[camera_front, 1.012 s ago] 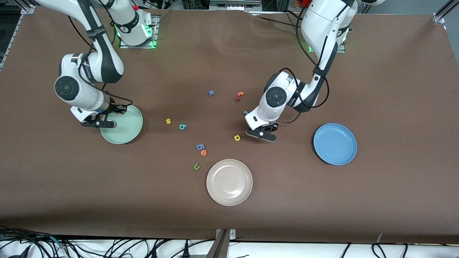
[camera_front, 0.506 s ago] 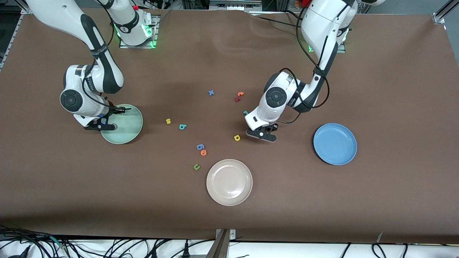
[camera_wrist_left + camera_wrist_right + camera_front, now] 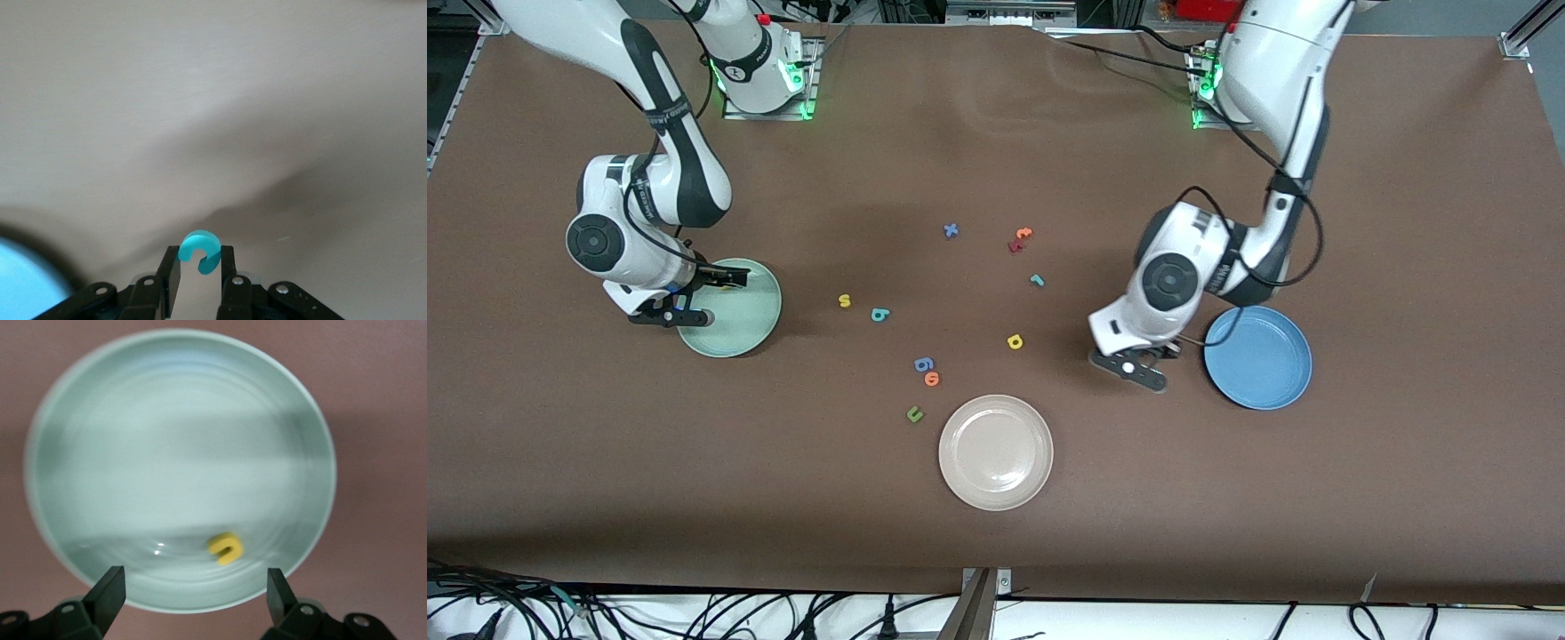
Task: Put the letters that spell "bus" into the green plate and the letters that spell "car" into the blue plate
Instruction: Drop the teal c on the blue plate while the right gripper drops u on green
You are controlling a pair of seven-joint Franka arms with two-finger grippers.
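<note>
The teal "c" will leave my left gripper near the middle of the blue plate (image 3: 1245, 362). It still hangs over bare table.
My left gripper (image 3: 200, 253) is shut on the teal "c" (image 3: 199, 247) and hangs over bare table beside the blue plate (image 3: 1258, 357). My right gripper (image 3: 190, 590) stands open over the green plate (image 3: 180, 420), at the rim nearest the right arm's end of the table. The yellow "u" (image 3: 225, 548) lies in that plate, clear of both fingers. On the table lie the yellow "s" (image 3: 845, 300), teal "b" (image 3: 879, 315), teal "r" (image 3: 1037, 280) and yellow "a" (image 3: 1015, 341).
A cream-white plate (image 3: 996, 452) sits nearest the front camera. Other loose letters lie mid-table: blue "x" (image 3: 951, 230), orange "t" (image 3: 1023, 234), a dark red letter (image 3: 1015, 246), blue "6" (image 3: 923, 364), an orange letter (image 3: 932, 379) and an olive "u" (image 3: 914, 413).
The left arm carried the teal "c" away from the yellow "a" toward the blue plate. The right gripper opened above the green plate, where the yellow "u" now lies.
</note>
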